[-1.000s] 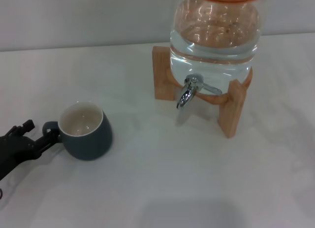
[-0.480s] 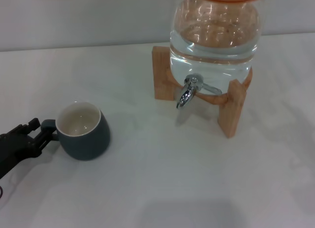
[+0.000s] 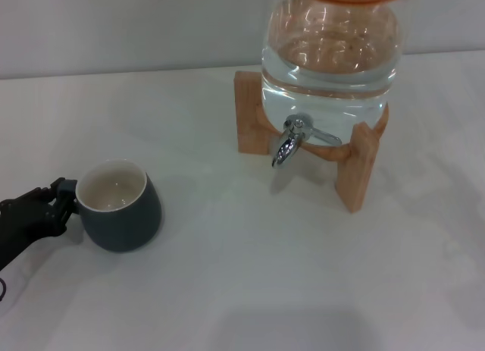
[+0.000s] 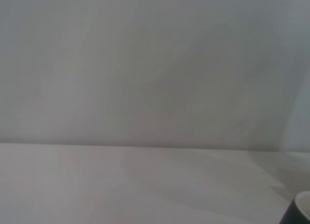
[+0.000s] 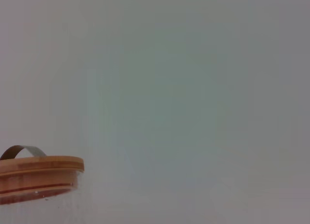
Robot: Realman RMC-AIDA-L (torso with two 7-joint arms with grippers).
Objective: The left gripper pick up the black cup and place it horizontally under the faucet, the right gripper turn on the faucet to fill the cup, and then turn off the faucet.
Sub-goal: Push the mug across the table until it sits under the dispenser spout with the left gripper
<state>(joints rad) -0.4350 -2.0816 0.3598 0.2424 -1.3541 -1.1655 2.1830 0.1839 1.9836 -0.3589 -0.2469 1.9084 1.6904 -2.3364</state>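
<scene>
The robot's left gripper should set the black cup down on the table (image 3: 289, 236) in front of the wooden stand, below the faucet.
The black cup (image 3: 121, 218) stands upright at the left of the white table, its cream inside showing. My left gripper (image 3: 62, 199) comes in from the left edge and is shut on the cup's handle, which its fingers mostly hide. A sliver of the cup (image 4: 299, 212) also shows in the left wrist view. The chrome faucet (image 3: 289, 142) sticks out of the glass water jar (image 3: 330, 55), well to the right of the cup and farther back. No water runs from it. My right gripper is out of view.
The jar sits in a wooden stand (image 3: 358, 169) at the back right. The right wrist view shows only the jar's wooden lid (image 5: 38, 173) and a plain wall. White table surface (image 3: 242, 275) lies between the cup and the stand.
My left gripper has closed in on the handle, and the cup has shifted left and slightly towards the front, while the gripper has hardly moved. The faucet and jar have not moved.
</scene>
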